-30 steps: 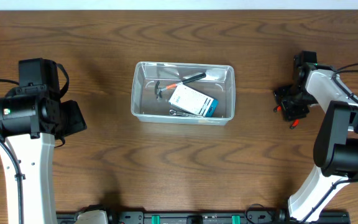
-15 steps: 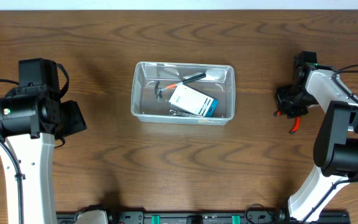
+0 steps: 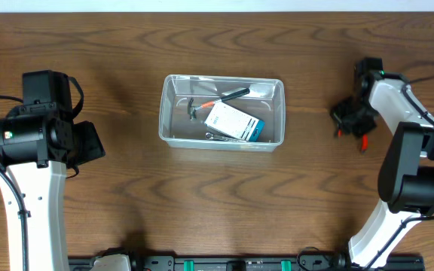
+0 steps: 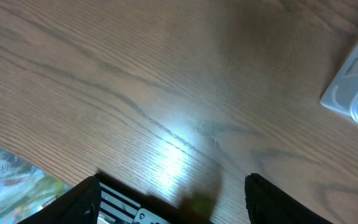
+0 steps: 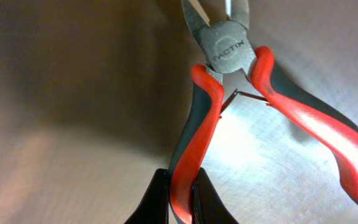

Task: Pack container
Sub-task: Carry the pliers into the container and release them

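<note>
Next, my right gripper lets go of the red-and-grey pliers on the white-and-blue box [image 3: 224, 122] inside the clear plastic container.
The clear plastic container [image 3: 164, 113] stands mid-table. It holds a small hammer [image 3: 200, 106], a white-and-blue box [image 3: 234, 123] and a metal tool [image 3: 215, 136]. At the far right my right gripper [image 3: 350, 117] is shut on one handle of red-and-grey pliers [image 3: 364, 141]. In the right wrist view the fingers [image 5: 180, 186] pinch the left handle of the pliers [image 5: 229, 46], whose other handle splays right. I cannot tell whether they touch the table. My left gripper [image 3: 89, 143] is open over bare wood at the left, left of the container, its jaws [image 4: 173, 186] empty.
A corner of the container [image 4: 353, 93] shows at the right edge of the left wrist view. The table's near edge runs past that view's lower left corner, and bare wood lies around both arms.
My right gripper has shut on the pliers' handle and shifted slightly towards the table's far side, turning the pliers with it. The left arm has not moved.
</note>
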